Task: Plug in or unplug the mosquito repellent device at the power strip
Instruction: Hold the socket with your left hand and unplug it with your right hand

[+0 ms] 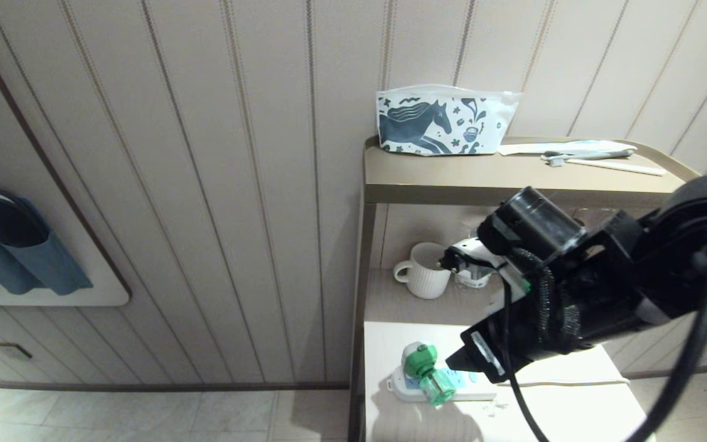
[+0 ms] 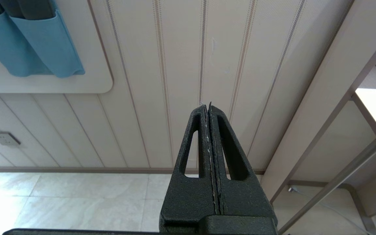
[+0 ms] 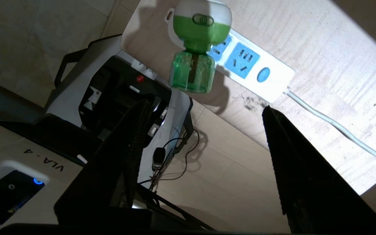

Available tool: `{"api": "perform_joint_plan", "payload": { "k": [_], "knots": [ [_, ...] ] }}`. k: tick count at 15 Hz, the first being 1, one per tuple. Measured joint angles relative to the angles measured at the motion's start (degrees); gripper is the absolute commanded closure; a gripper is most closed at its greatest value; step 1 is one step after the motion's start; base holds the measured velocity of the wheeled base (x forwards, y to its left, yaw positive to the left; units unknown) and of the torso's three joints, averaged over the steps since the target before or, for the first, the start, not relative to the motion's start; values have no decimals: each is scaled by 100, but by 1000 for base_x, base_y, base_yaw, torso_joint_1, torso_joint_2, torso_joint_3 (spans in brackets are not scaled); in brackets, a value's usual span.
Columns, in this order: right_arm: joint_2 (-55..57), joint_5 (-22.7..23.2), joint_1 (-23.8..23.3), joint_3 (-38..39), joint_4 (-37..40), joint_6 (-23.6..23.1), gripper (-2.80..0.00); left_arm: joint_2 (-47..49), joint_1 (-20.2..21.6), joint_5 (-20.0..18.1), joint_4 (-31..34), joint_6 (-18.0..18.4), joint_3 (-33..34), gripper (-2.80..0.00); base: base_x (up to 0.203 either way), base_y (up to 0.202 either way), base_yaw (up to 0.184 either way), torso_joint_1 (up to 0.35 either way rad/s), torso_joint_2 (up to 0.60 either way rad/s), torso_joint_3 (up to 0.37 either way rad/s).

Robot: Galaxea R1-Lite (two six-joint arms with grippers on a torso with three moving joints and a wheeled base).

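The mosquito repellent device's green-and-white head (image 1: 418,357) (image 3: 203,20), above its green bottle, is the next place for my right gripper to go to and close on.
The mosquito repellent device (image 1: 426,371), with a green-and-white head and a green bottle, sits on the left end of the white power strip (image 1: 412,393) on the low table. The right wrist view shows the device (image 3: 201,36) covering the end of the power strip (image 3: 246,62); its prongs are hidden. Two blue sockets and a round blue button are uncovered. My right gripper (image 1: 459,361) hovers just right of the device, apart from it. The right gripper (image 3: 204,106) is open with nothing between its fingers. The left gripper (image 2: 207,106) is shut, parked off to the left and facing the wall.
The strip's white cord (image 3: 331,124) runs right across the pale table (image 1: 574,405). A white mug (image 1: 424,270) stands on the shelf behind. A horse-print pouch (image 1: 445,120) and toothbrushes (image 1: 587,153) lie on the top shelf. Blue slipper pockets (image 1: 10,245) hang on the wall.
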Motion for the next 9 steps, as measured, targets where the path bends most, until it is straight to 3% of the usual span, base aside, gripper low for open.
{"api": "perform_joint_plan", "payload": {
  "k": [6, 9],
  "knots": [
    [1278, 11, 100, -673, -11, -169, -280, 0, 0, 0, 0, -1, 0, 0, 0, 0, 0, 0, 0, 0],
    [1640, 13, 67, -830, -11, -467, -280, 0, 0, 0, -2, 0, 0, 0, 0, 0, 0, 0, 0, 0]
  ]
}}
